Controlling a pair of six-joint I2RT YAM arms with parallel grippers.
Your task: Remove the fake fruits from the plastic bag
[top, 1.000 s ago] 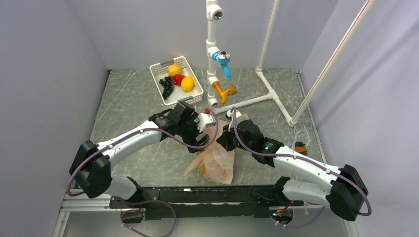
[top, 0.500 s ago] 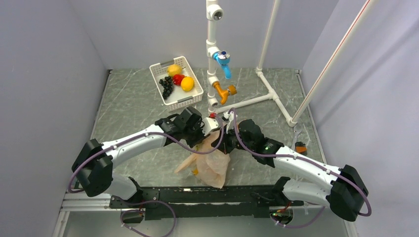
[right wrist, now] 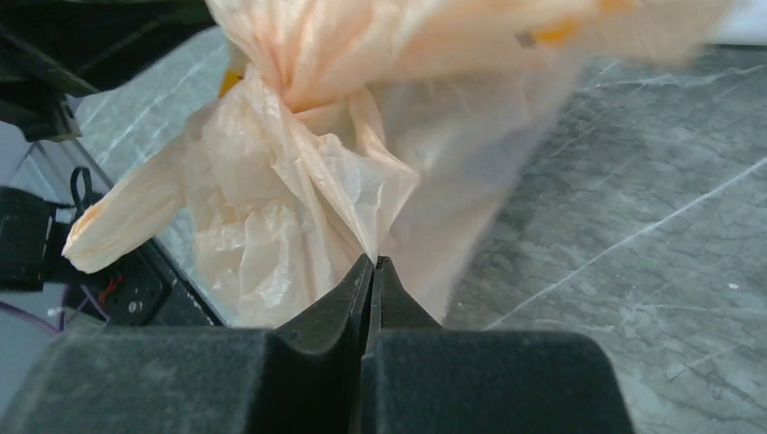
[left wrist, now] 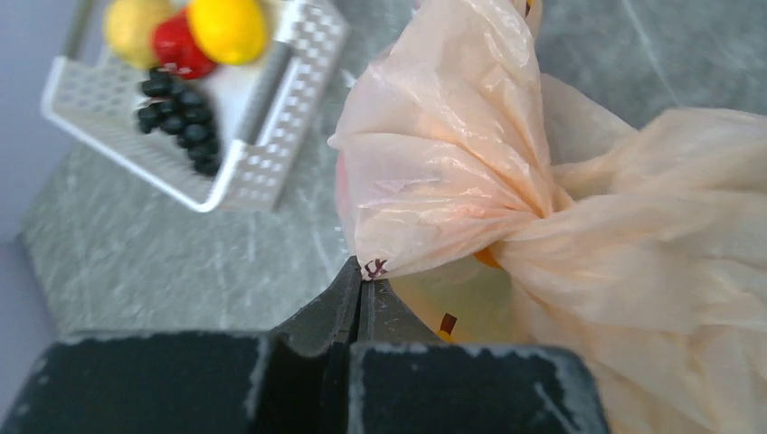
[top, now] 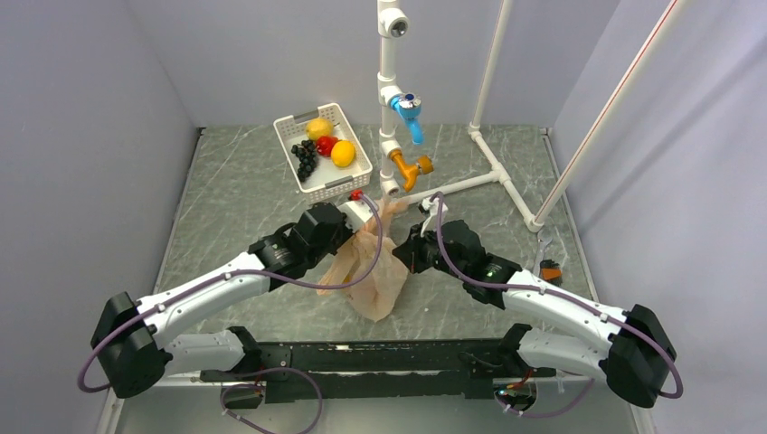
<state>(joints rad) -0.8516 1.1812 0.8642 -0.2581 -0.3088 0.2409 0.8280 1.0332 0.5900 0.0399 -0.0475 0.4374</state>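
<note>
The right gripper is pinching a fold far from the plastic bag's gathered neck, so it should grip nearer the neck [right wrist: 312, 131] and pull the plastic bag open.
The peach-orange plastic bag [top: 373, 267] hangs bunched between both arms above the table's middle. My left gripper [top: 364, 215] is shut on the bag's upper edge; in the left wrist view its jaws [left wrist: 362, 282] pinch a fold of the plastic bag [left wrist: 470, 154] beside a small maroon print. My right gripper [top: 409, 253] is shut on another fold, seen in the right wrist view [right wrist: 373, 262] with the plastic bag [right wrist: 289, 190] crumpled ahead of it. Fake fruit shows faintly through the bag. A red fruit [top: 326, 145] lies in the basket.
A white basket [top: 339, 183] at the back left holds a yellow lemon, an orange fruit and a black grape bunch [top: 306, 159]. A white pipe frame [top: 389, 108] with blue and orange valves stands behind the bag. A small orange-and-black object [top: 549, 269] lies at the right.
My left gripper has shut on the bag and drawn back to the left, lifting it. The bag now hangs further left and bunched; the right gripper stays shut on it.
</note>
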